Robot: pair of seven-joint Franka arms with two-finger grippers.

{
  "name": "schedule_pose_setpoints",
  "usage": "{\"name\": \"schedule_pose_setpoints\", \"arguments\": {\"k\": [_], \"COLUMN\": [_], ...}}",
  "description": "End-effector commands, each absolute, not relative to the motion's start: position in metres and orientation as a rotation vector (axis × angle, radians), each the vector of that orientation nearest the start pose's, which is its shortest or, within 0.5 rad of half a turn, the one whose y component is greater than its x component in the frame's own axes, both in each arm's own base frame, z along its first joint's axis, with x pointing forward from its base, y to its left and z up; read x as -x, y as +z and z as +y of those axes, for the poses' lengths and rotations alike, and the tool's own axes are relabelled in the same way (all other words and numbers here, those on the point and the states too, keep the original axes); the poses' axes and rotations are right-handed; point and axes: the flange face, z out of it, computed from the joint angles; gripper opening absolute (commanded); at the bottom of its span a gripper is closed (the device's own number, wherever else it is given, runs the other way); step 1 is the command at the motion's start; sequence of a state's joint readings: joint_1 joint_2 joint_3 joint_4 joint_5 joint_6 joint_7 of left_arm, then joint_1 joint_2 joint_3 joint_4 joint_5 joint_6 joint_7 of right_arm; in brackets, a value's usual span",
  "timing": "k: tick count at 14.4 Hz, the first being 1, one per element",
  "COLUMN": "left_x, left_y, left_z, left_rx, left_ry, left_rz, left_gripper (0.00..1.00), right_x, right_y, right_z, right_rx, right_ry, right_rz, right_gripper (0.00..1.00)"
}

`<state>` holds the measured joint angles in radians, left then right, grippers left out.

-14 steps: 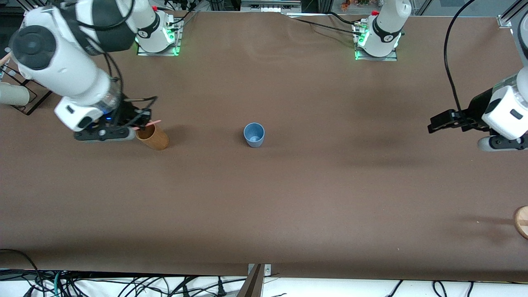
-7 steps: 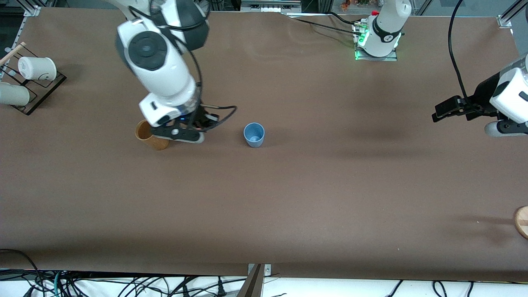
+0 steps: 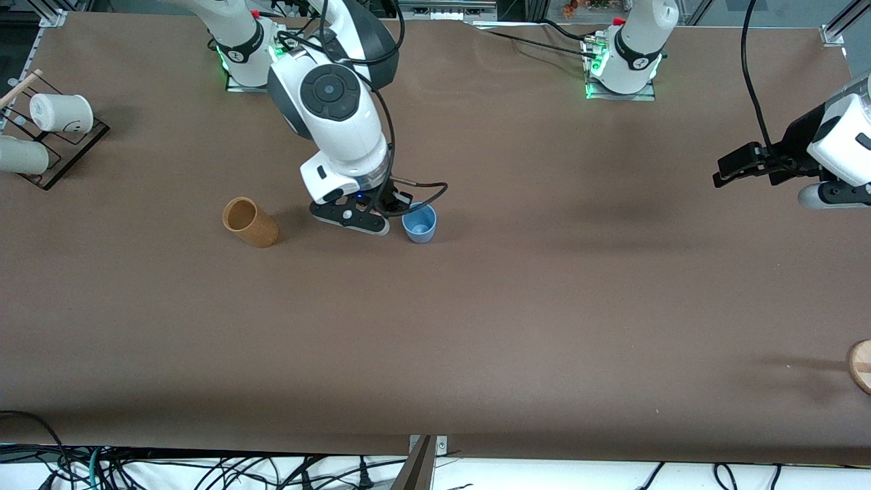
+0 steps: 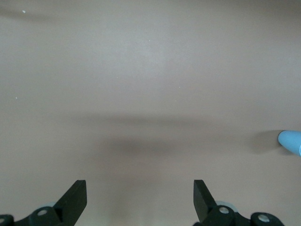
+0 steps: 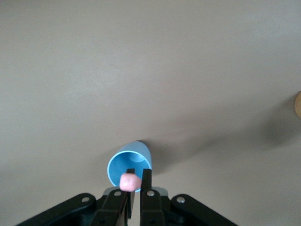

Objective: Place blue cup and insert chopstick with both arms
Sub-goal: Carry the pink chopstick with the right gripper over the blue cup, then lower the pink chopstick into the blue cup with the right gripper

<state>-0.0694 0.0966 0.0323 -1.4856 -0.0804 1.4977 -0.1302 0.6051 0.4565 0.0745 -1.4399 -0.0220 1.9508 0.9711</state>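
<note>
The robot's right gripper should release the pink chopstick inside the blue cup's opening (image 3: 418, 219) (image 5: 130, 166), so that it leans against the cup's rim. The chopstick is now over the cup's open mouth.
The blue cup (image 3: 419, 223) stands upright mid-table. My right gripper (image 3: 397, 204) hangs just over its rim on the side toward the right arm's end. In the right wrist view the right gripper (image 5: 138, 172) is shut on the pink chopstick (image 5: 130, 182), whose end points at me over the blue cup's (image 5: 141, 151) open mouth. The chopstick is hidden in the front view. My left gripper (image 3: 729, 171) is open and empty, up in the air over the left arm's end of the table. In the left wrist view the left gripper (image 4: 140, 187) shows open, with the blue cup (image 4: 291, 140) at the edge.
A tan-brown cup (image 3: 250, 222) stands toward the right arm's end, level with the blue cup. A black rack with white cups (image 3: 60, 114) sits at that end's edge. A round wooden piece (image 3: 861, 365) lies at the left arm's end, nearer the camera.
My right gripper has moved from the tan-brown cup across to the blue cup, carrying the chopstick. My left gripper has risen slightly.
</note>
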Motion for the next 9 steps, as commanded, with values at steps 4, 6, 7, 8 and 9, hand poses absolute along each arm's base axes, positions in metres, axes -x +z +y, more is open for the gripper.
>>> {"name": "schedule_pose_setpoints", "arguments": {"k": [4,6,7,8,9], "left_x": [-0.572,-0.574,-0.574,-0.574,-0.575], "left_y": [0.606,0.603,0.602,0.602,0.606], "left_z": [-0.03,-0.03,-0.03,-0.031,-0.033], "left_rx": [3.176,3.173,3.172,3.172,3.173], "left_ry": [0.152,0.156,0.161,0.161,0.149], "left_rz": [-0.109,-0.107,-0.107,-0.104,-0.099], "left_gripper": [1.0,1.0,1.0,1.0,1.0], "right_x": [-0.548,-0.546,-0.545,-0.544,-0.545], "right_y": [0.425,0.416,0.411,0.408,0.401], "right_z": [0.451,0.456,0.46,0.463,0.463], "right_rx": [3.058,3.065,3.07,3.079,3.086], "right_ry": [-0.117,-0.109,-0.123,-0.14,-0.146], "right_rz": [0.493,0.495,0.482,0.482,0.509], "right_gripper": [0.0,0.0,0.0,0.0,0.0]}}
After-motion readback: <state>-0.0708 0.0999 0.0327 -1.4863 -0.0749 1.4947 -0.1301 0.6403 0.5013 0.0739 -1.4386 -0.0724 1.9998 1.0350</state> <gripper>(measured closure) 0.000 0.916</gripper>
